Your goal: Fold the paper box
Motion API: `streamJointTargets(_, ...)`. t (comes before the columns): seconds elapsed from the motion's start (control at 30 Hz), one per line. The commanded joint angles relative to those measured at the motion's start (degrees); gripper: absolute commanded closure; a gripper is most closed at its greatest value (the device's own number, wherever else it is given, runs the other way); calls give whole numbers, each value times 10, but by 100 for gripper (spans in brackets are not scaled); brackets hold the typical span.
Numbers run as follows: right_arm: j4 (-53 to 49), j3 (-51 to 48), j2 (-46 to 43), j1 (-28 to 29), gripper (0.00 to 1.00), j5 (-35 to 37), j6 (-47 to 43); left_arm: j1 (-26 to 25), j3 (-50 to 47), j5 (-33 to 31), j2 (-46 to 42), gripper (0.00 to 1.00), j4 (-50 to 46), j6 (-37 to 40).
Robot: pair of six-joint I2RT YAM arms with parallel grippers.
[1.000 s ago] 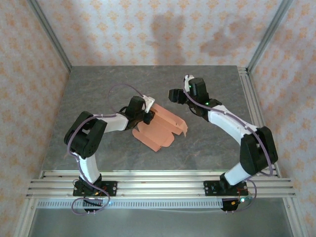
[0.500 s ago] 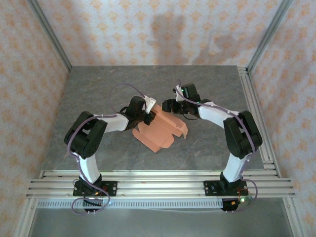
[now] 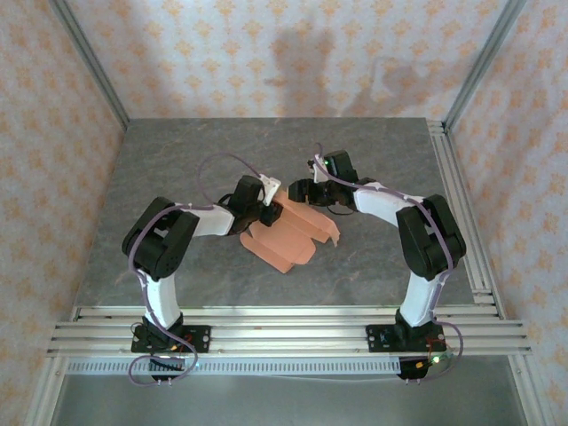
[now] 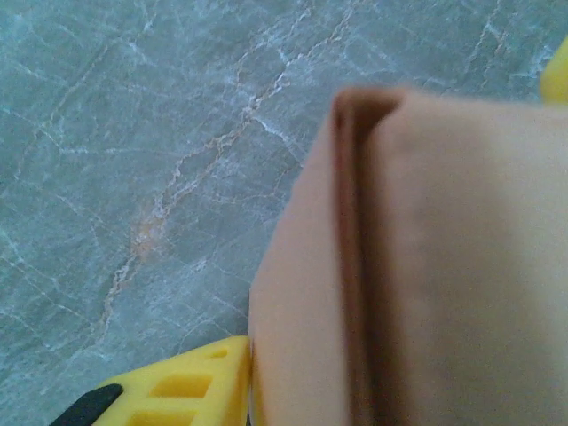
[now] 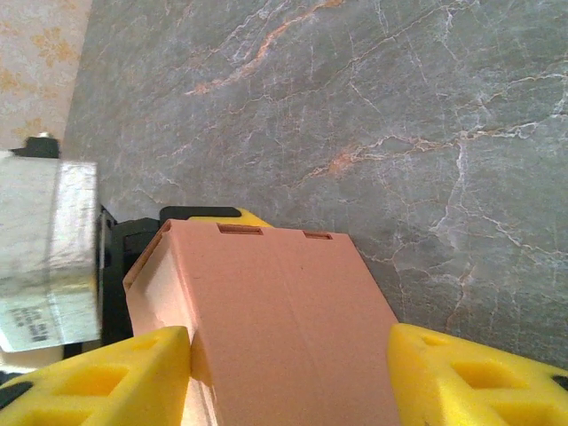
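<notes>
My left gripper will open, square up and close on the side's end (image 4: 359,120) before turning the box, because the box's raised side is at a slant to its fingers.
The paper box (image 3: 291,232) is a salmon-orange card, partly folded, lying mid-table with one wall raised at its far left end. My left gripper (image 3: 268,211) holds that raised wall. In the left wrist view the doubled card wall (image 4: 417,266) is close up, one yellow finger (image 4: 173,390) lies against it and the other finger shows at the upper right edge. My right gripper (image 3: 300,192) is at the box's far end, open. Its yellow fingers (image 5: 98,377) stand either side of a slotted panel of the box (image 5: 284,328), straddling it.
The grey marble table (image 3: 177,169) has free room all round the box. Patterned walls and metal frame posts (image 3: 89,62) enclose it. Aluminium rails (image 3: 284,328) run along the near edge. The left arm's silver wrist block (image 5: 49,253) sits just beyond the box.
My right gripper has swung left and down from open table onto the box's far end, its jaws narrowing a little. The left gripper stays on the raised wall, its arm shifted slightly.
</notes>
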Motion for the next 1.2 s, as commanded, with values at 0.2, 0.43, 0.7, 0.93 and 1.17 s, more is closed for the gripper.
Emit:
streamJointTargets(0.2, -40, -11, 4, 1, 41, 16, -8, -7, 1, -11, 9, 85, 43, -23)
streamJointTargets(0.43, -15, -27, 0, 1, 42, 7, 19, -6, -4, -15, 3, 100, 46, -20)
streamJointTargets(0.7, -8, -35, -1, -1, 43, 24, 33, -6, -37, -22, -9, 64, 86, -39)
streamJointTargets(0.93, 18, -46, -3, -3, 45, 21, 62, -5, -84, -4, -10, 62, 205, -51)
streamJointTargets(1.17, 20, -51, -5, -3, 45, 11, 72, -4, -111, -11, 1, 65, 292, -70)
